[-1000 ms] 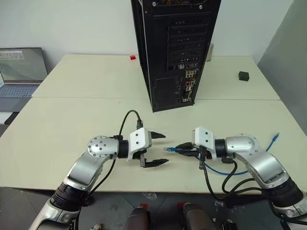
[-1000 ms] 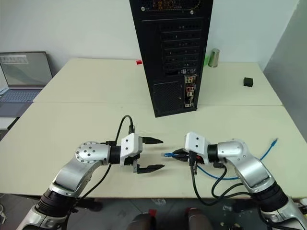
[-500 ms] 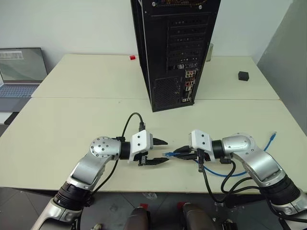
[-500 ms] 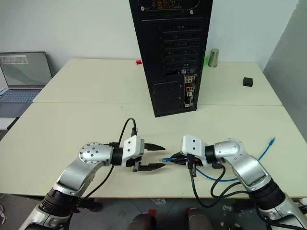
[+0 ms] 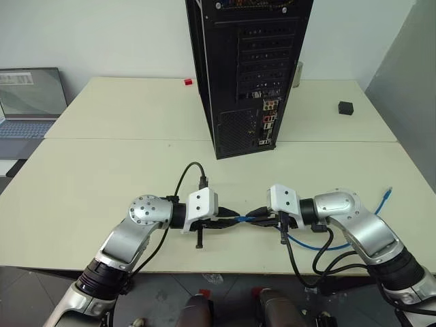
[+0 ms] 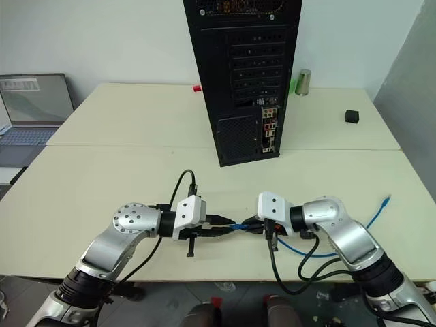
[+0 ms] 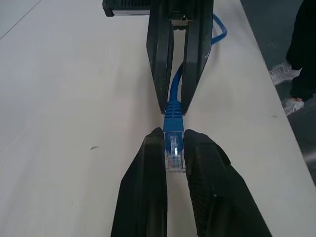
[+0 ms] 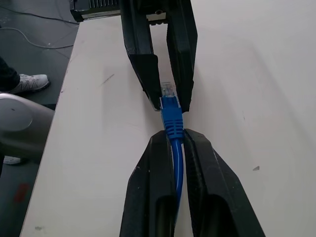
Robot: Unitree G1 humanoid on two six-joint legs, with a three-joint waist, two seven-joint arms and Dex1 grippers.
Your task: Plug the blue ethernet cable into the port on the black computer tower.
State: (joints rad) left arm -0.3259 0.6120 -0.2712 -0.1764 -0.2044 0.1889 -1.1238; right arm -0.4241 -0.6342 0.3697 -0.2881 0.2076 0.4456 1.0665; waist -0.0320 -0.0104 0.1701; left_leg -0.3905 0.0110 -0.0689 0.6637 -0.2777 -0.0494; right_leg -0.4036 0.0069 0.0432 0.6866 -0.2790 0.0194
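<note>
I should turn the clear plug with my left gripper, as it lies flat with my right gripper on the cord, before my right gripper takes the blue boot [image 8: 174,126].
The black computer tower [image 5: 248,68] stands upright at mid-table, its rear face with slot covers and coloured ports [image 5: 269,121] towards me. Near the front edge, my two grippers point at each other with one end of the blue ethernet cable [image 5: 242,219] strung between them. My left gripper [image 7: 173,136] is shut on the clear plug [image 7: 174,150]. My right gripper [image 8: 173,134] is shut on the cord just behind the blue boot [image 8: 170,111]. The rest of the cord [image 5: 327,245] loops under my right arm, and its far plug [image 5: 388,195] lies at the table's right edge.
A grey laptop [image 5: 27,102] sits open at the far left. A small black box [image 5: 346,107] lies at the back right, a metal can [image 6: 303,82] stands behind the tower, and a small red piece [image 5: 187,82] lies to its left. A person's shoes [image 7: 286,74] show beside the table.
My left gripper, wide open a second ago, has closed onto the cable's plug. The right gripper has kept its grip on the cord, and both hands stayed about where they were.
</note>
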